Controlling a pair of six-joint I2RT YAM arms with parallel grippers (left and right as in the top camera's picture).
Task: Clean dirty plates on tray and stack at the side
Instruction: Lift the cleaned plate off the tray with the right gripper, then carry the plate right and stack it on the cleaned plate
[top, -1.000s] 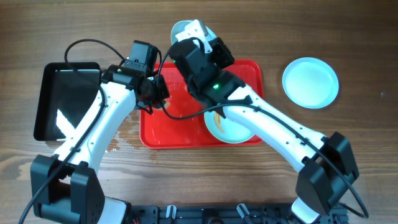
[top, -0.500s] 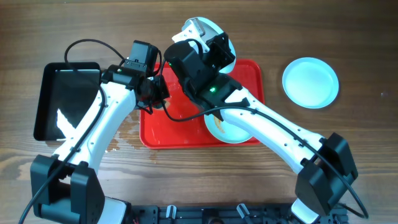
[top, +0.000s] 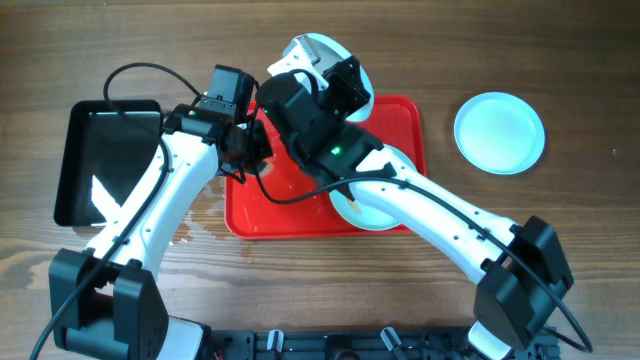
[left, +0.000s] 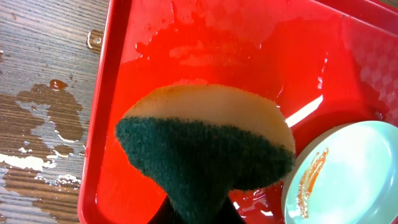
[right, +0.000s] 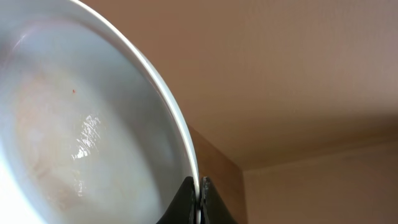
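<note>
The robot's right gripper needs to set the pale plate down and let go of it on top of the third plate (top: 500, 133), on the wood beside the red tray.
My right gripper (right: 200, 190) is shut on the rim of a pale plate (right: 81, 124). It holds the plate tilted in the air over the far edge of the red tray (top: 405, 125); overhead, this plate (top: 310, 48) shows beyond the wrist. A wet sheen and a faint smear cover its face. My left gripper (left: 198, 214) is shut on a green-and-yellow sponge (left: 205, 143) above the tray's wet left half. A second plate (left: 354, 174) with an orange streak lies in the tray's near right corner, partly under the right arm. A third plate (top: 499, 132) sits on the table to the right.
A glossy black tray (top: 105, 165) stands left of the red one. Water is spilled on the wood (left: 43, 124) beside the red tray's left rim. The left arm's cable loops over the black tray's far edge.
The right wrist has turned and shifted slightly, swinging the held plate a little to the right above the tray's far edge. The left arm and sponge have stayed put.
</note>
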